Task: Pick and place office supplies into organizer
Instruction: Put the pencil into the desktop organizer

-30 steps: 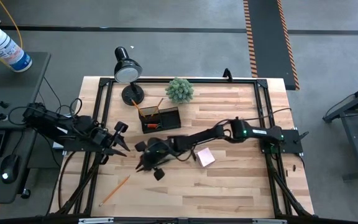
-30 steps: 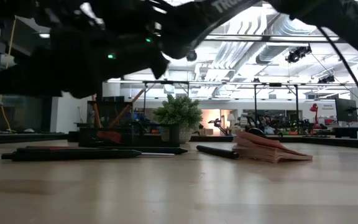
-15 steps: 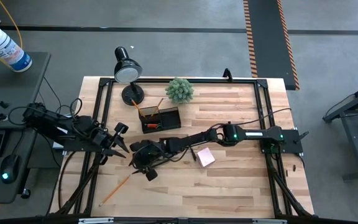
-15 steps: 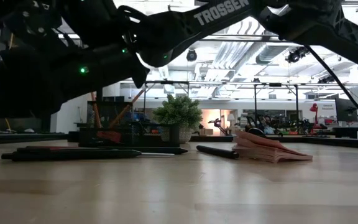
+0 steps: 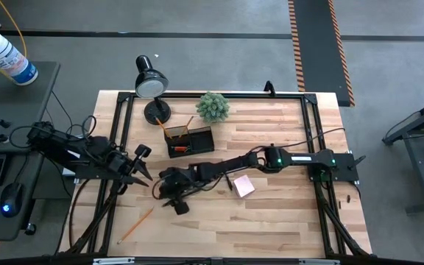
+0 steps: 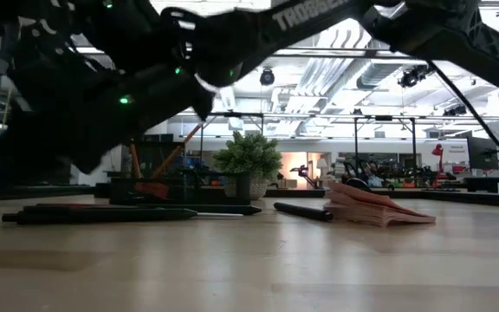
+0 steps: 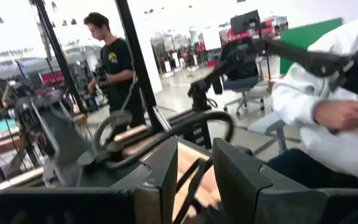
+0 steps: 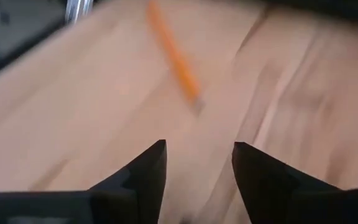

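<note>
My left gripper needs to next move to the orange pencil's sharpened end [image 5: 150,211], the one nearer the black organizer, and close there.
An orange pencil [image 5: 137,224] lies flat on the wooden table near its front left; it also shows ahead of the fingers in the right wrist view [image 8: 173,59]. My right gripper [image 5: 162,197] is open and empty above the table, a little short of the pencil [image 8: 194,165]. The black organizer [image 5: 191,140] stands at the back, with pencils and a small red item in it. A pink notepad [image 5: 243,185] lies flat under my right arm, with a black pen [image 6: 301,211] beside it. My left gripper [image 5: 144,177] is open and empty at the table's left edge [image 7: 194,180].
A black desk lamp [image 5: 152,82] and a green potted plant [image 5: 213,107] stand at the back. Dark pens [image 6: 102,213] lie on the table in the low view. A black frame rims the table [image 5: 311,132]. People show in the room beyond [image 7: 114,68].
My right gripper has gone a little toward the table's left edge, nearer the orange pencil, and has opened from nearly shut. The pencil, the notepad and the organizer have kept their places.
</note>
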